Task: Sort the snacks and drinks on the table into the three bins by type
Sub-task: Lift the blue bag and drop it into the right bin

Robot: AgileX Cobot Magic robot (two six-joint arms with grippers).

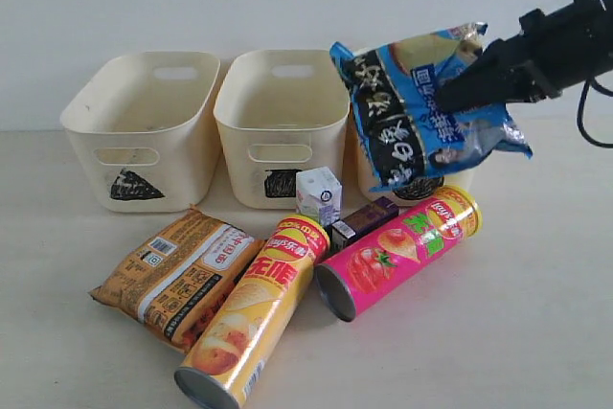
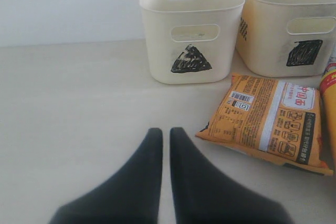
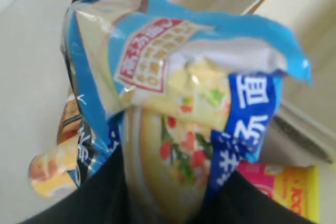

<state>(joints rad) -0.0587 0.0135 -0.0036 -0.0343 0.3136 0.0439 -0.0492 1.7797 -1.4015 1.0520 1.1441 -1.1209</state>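
Observation:
Next, my right gripper lets go of the shiny blue-black bag inside the circle bin (image 1: 419, 112), behind the pink tube.
My right gripper (image 1: 462, 91) is shut on the shiny blue-black bag (image 1: 421, 112) and holds it in the air in front of the circle bin (image 1: 419, 190), which it mostly hides. In the right wrist view the bag (image 3: 184, 77) fills the space between the gripper's (image 3: 170, 156) fingers. On the table (image 1: 517, 332) lie the orange-brown bag (image 1: 177, 275), the yellow tube (image 1: 254, 313) and the pink tube (image 1: 397, 251). The white carton (image 1: 319, 195) and purple carton (image 1: 364, 220) stand behind them. My left gripper (image 2: 162, 132) is shut and empty, low over the table beside the orange-brown bag (image 2: 268, 119).
The triangle bin (image 1: 144, 126) and the square bin (image 1: 283, 122) stand side by side at the back, both looking empty. In the left wrist view the triangle bin (image 2: 191, 30) is ahead and the square bin (image 2: 289, 24) beside it. A pale wall runs behind the bins.

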